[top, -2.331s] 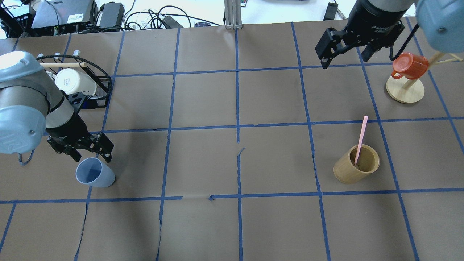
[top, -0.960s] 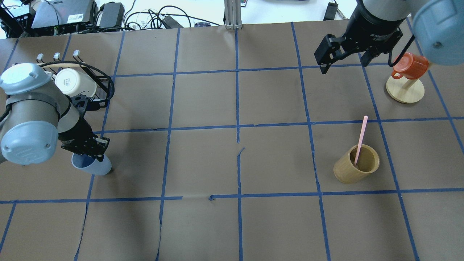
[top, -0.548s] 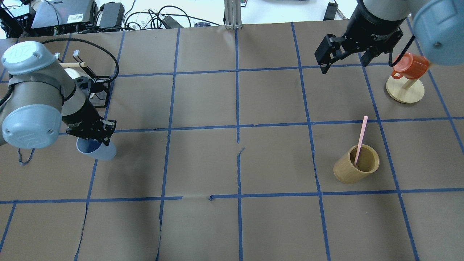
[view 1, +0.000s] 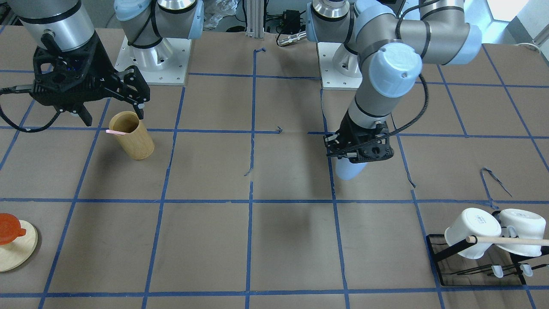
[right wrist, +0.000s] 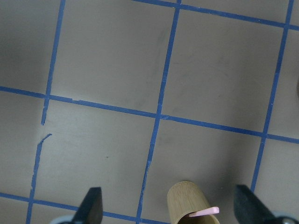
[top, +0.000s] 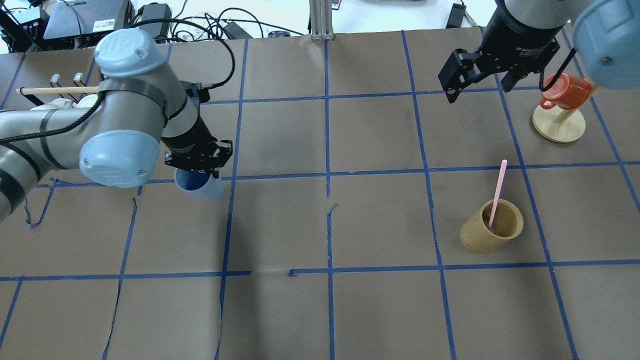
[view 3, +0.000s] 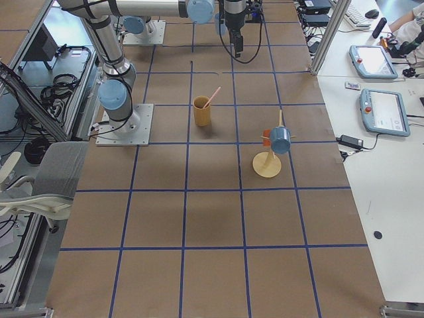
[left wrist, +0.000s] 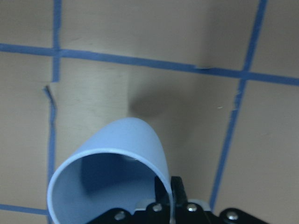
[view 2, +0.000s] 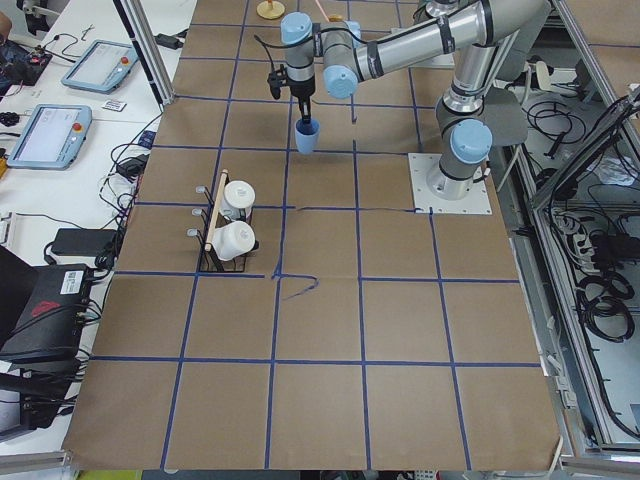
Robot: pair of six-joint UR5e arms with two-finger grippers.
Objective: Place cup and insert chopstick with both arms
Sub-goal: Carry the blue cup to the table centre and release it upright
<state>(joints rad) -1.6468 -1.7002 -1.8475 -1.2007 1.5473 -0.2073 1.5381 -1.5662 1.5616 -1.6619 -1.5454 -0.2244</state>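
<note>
Next, my left gripper lets go of the light blue cup just on my side of the mid-table blue tape crossing (view 1: 250,186).
My left gripper (top: 199,169) is shut on the rim of the light blue cup (top: 199,186) and holds it tilted above the table, left of centre. The cup also shows in the front view (view 1: 348,170) and in the left wrist view (left wrist: 117,154), with one finger inside it. The pink chopstick (top: 498,192) leans in the tan wooden cylinder (top: 487,235) on the right. My right gripper (top: 477,84) is open and empty, high above the table beyond the cylinder. In the right wrist view the chopstick's tip (right wrist: 204,212) lies between its spread fingers.
An orange mug (top: 566,91) hangs on a wooden stand (top: 559,126) at the far right. A black rack (view 1: 441,253) with two white mugs (view 1: 471,231) and a long wooden dowel (view 1: 510,241) stands at the far left, partly behind my left arm.
My left gripper closed on the blue cup, lifted it and carried it right and away from the robot, toward the table's centre. The right gripper has hardly moved.
</note>
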